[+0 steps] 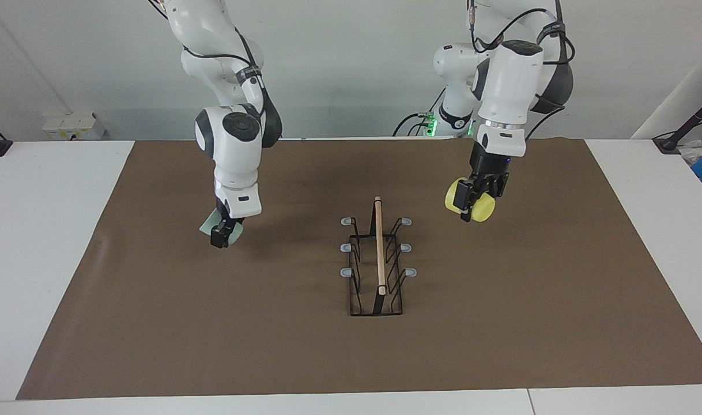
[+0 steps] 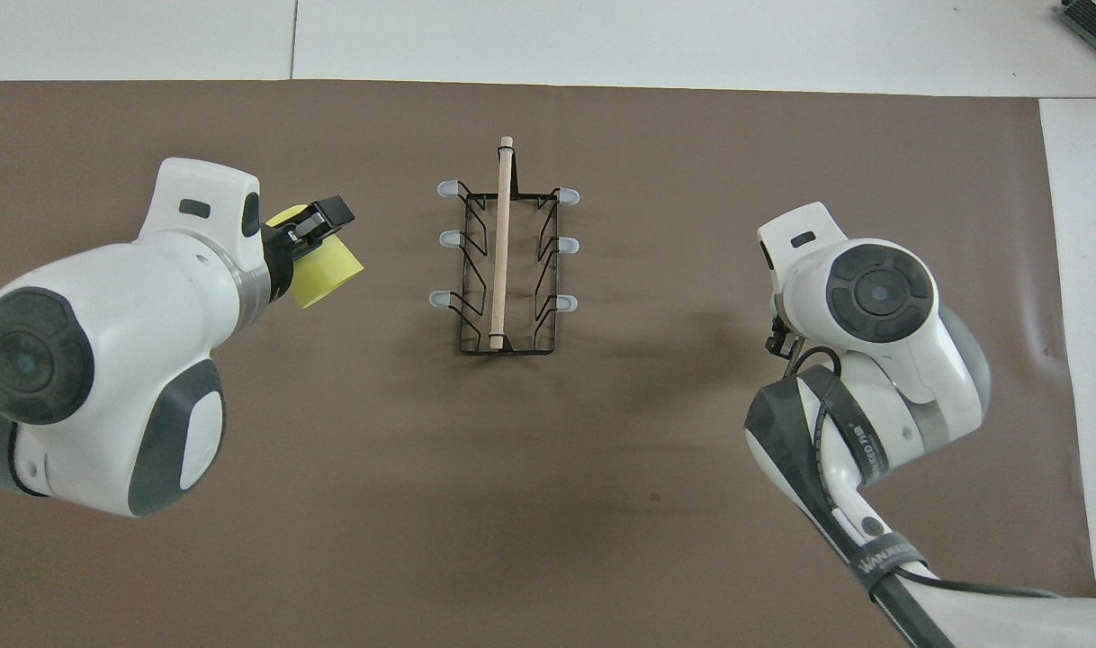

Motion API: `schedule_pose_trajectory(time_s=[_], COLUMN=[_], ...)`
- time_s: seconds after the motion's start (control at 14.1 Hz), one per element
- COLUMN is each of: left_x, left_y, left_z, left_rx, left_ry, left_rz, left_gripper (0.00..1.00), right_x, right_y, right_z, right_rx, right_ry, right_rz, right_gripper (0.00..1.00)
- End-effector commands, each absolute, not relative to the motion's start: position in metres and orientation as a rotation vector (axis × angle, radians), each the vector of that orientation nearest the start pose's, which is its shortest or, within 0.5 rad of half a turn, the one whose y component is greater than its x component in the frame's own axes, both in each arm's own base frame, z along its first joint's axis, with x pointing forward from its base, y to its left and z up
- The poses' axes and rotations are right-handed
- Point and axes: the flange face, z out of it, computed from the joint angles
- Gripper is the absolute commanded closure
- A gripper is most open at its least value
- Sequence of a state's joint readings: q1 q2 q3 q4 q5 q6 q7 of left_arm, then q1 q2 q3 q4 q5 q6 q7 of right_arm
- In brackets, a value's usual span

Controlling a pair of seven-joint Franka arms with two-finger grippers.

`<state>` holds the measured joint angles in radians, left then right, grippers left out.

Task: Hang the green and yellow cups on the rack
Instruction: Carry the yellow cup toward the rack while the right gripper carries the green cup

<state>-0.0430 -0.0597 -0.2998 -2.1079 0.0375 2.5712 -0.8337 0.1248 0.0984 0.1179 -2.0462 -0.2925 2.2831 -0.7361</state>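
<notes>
Next, my left gripper releases the yellow cup on the front grey-tipped peg [image 2: 446, 312] along the rack's near side.
The rack [image 1: 377, 262] [image 2: 503, 261] stands in the middle of the brown mat, with a wooden rod along its top and grey-tipped prongs on both sides. My left gripper [image 1: 472, 203] hangs pointing down over the mat beside the rack, toward the left arm's end, shut on the yellow cup [image 1: 485, 208] [image 2: 327, 268]. My right gripper [image 1: 221, 233] hangs low over the mat toward the right arm's end, shut on the green cup [image 1: 207, 226]. In the overhead view the right arm's wrist hides the green cup.
A brown mat [image 1: 501, 334] covers most of the white table [image 1: 51, 230]. Nothing but the rack stands on the mat. A small white box [image 1: 71, 124] sits at the wall past the right arm's end of the table.
</notes>
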Motion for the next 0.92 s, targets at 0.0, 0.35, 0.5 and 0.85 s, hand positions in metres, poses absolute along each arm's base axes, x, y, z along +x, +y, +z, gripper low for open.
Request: schedule_pose_trajectory(time_s=[0.0, 0.35, 0.5, 0.85], left_x=[0.518, 0.509, 0.508, 0.508], left_y=[-0.203, -0.228, -0.237, -0.245], left_z=[0.487, 0.459, 0.448, 0.427], left_rx=[-3.193, -3.25, -3.265, -3.304], left_ry=[-0.612, -0.409, -0.346, -0.301], left_rz=[-0.917, -1.212, -1.215, -1.243], left_gripper=[1.0, 1.0, 1.0, 1.0], right_x=[0.561, 0.554, 0.553, 0.541], right_y=[0.131, 0.135, 0.128, 0.121], right_z=[0.467, 0.523, 0.526, 0.522], right_rx=[-2.765, -2.473, -2.328, -2.161], right_ry=[-1.753, -1.421, -1.324, -1.239], right_rz=[-0.442, -0.904, -1.043, -1.199], right_gripper=[1.0, 1.0, 1.0, 1.0])
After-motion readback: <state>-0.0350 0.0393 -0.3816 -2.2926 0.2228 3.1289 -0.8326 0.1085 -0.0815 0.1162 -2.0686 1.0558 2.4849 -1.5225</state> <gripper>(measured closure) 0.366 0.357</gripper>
